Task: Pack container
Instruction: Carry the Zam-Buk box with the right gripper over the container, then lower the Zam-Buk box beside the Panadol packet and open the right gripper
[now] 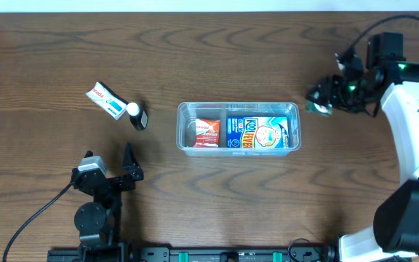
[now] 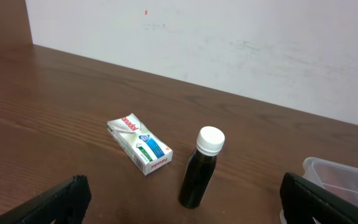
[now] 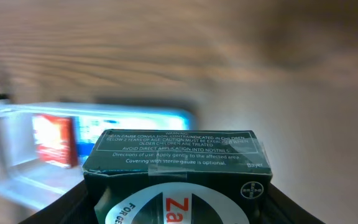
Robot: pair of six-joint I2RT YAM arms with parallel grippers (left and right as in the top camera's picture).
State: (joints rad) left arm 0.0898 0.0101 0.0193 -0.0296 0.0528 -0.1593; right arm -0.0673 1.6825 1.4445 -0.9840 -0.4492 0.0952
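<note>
Next, my right gripper lets go of the dark green carton on top of the red packet [image 1: 206, 129] [image 3: 56, 140] inside the clear plastic container.
The clear plastic container [image 1: 238, 126] sits mid-table and holds a red packet [image 1: 206, 132] and a blue-and-white box [image 1: 256, 134]. It also shows blurred in the right wrist view [image 3: 17, 162]. My right gripper [image 1: 318, 99] is to the right of the container, shut on a dark green box [image 3: 176, 171] with white print. My left gripper [image 2: 179, 202] is open and empty near the front left. Beyond it stand a dark bottle with a white cap [image 2: 201, 168] and a white packet [image 2: 140, 143]. In the overhead view the bottle [image 1: 137, 115] and packet [image 1: 106, 99] lie left of the container.
The container's corner [image 2: 344, 174] shows at the right edge of the left wrist view. A pale wall [image 2: 229, 43] stands behind the table's far edge. A black cable [image 1: 28, 218] runs from the left arm to the front left.
</note>
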